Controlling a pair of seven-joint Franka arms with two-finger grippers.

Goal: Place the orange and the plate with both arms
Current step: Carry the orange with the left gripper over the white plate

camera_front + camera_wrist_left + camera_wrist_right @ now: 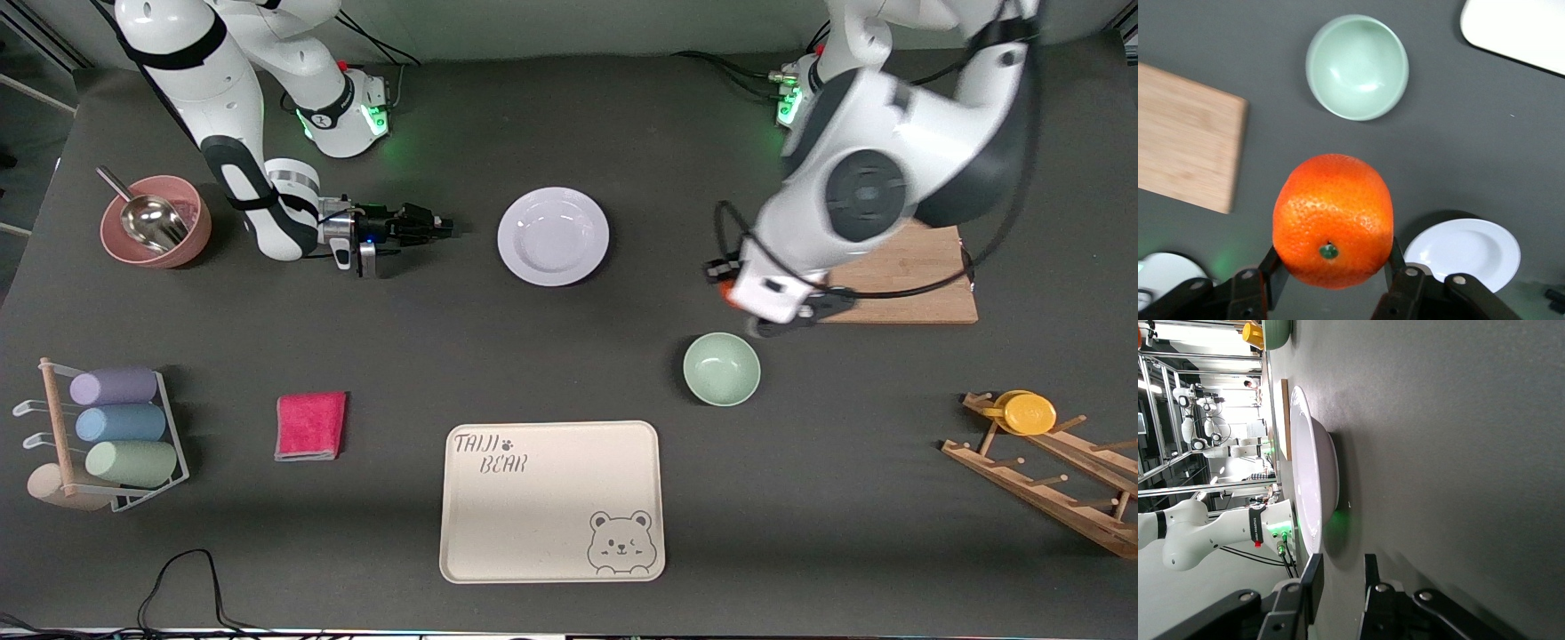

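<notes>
Next, I let go of the orange with my left gripper on the middle of the empty pale-lavender plate (pixel 554 250) (pixel 1461 249).
My left gripper (pixel 756 307) (pixel 1335 260) is shut on the orange (pixel 1333 220), a dimpled bright fruit with a green stem spot, held up over bare table between the green bowl and the wooden board. Only a sliver of the orange (pixel 727 293) shows in the front view. The pale-lavender plate (pixel 553 236) (pixel 1315 473) (pixel 1465 257) lies empty on the table between the two bases. My right gripper (pixel 444 227) (pixel 1341 577) sits low at table height beside the plate, toward the right arm's end, pointing at the rim. Its fingers stand a little apart with nothing between them.
A pale-green bowl (pixel 721 368) (pixel 1357 67) sits under the left hand, nearer the camera, beside a wooden board (pixel 916 276). A cream bear tray (pixel 551 502), a pink cloth (pixel 310 426), a cup rack (pixel 107 436), a pink bowl with a scoop (pixel 156 222) and a wooden rack (pixel 1049 462) ring the table.
</notes>
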